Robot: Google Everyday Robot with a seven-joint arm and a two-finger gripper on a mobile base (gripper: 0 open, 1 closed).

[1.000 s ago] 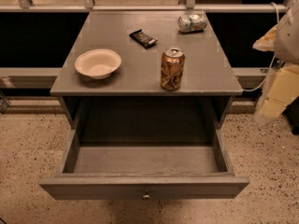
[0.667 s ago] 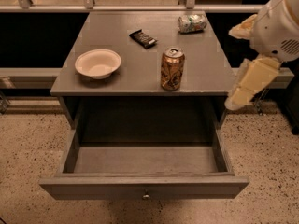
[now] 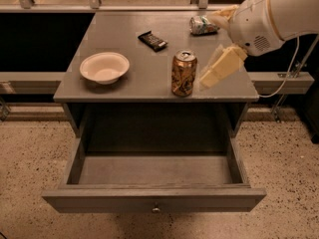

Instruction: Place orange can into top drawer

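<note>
I need to grip around the middle of the orange can (image 3: 183, 74), between its top and bottom rims, because I need to lift the can upright.
The orange can (image 3: 184, 73) stands upright near the front edge of the grey tabletop (image 3: 124, 91), right of centre. The top drawer (image 3: 154, 198) below it is pulled out and empty, with a small round knob (image 3: 156, 209) on its front panel. My gripper (image 3: 219, 41) reaches in from the upper right, just right of the can and apart from it. It is open and holds nothing. One cream finger (image 3: 223, 66) hangs close to the can's right side, and the other (image 3: 223, 13) is farther back.
A white bowl (image 3: 104, 67) sits on the left of the tabletop. A dark snack bar (image 3: 152, 40) lies behind the can. A crushed green-and-white can (image 3: 202, 25) lies at the back right, beside my gripper. Speckled floor surrounds the cabinet.
My arm has swung in from the right edge of the view toward the left. The gripper now sits over the table's right side, close to the orange can. The can has not moved.
</note>
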